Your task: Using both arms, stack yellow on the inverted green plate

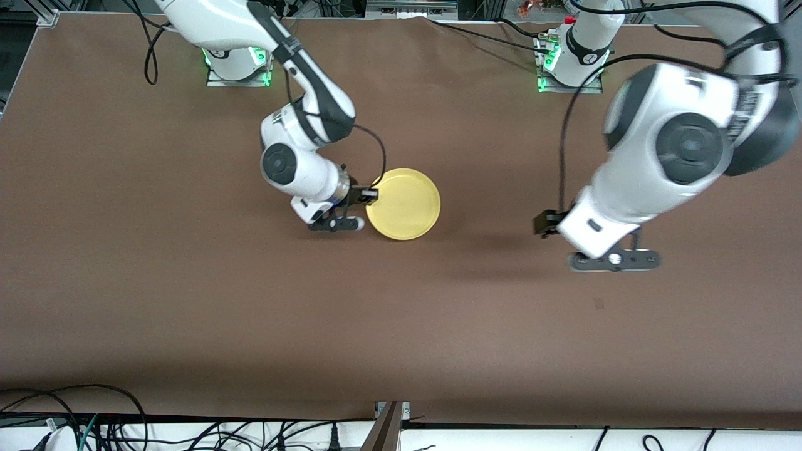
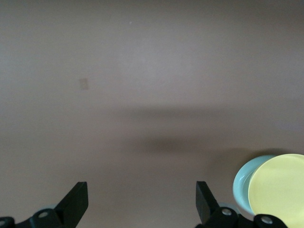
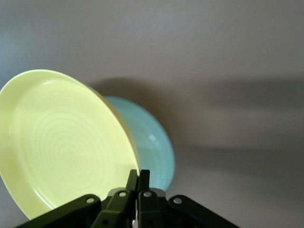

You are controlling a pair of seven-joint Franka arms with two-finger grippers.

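Note:
Next, my right gripper releases the yellow plate over the middle of the pale blue plate's upturned base (image 1: 403,196) (image 3: 122,146).
The yellow plate (image 1: 404,203) is at the table's middle, and my right gripper (image 1: 371,196) is shut on its rim at the right arm's end. In the right wrist view the yellow plate (image 3: 61,142) tilts over the pale blue plate (image 3: 154,145), with the gripper (image 3: 139,176) pinching the yellow rim. From the front the blue plate is hidden under the yellow one. My left gripper (image 1: 614,258) hangs open over bare table toward the left arm's end, holding nothing. The left wrist view shows its gripper (image 2: 142,192) far from the blue plate (image 2: 242,183) and the yellow plate (image 2: 280,190).
The brown table (image 1: 188,300) stretches wide around the plates. Cables (image 1: 75,426) lie along the edge nearest the front camera. The two arm bases stand at the table's edge farthest from that camera.

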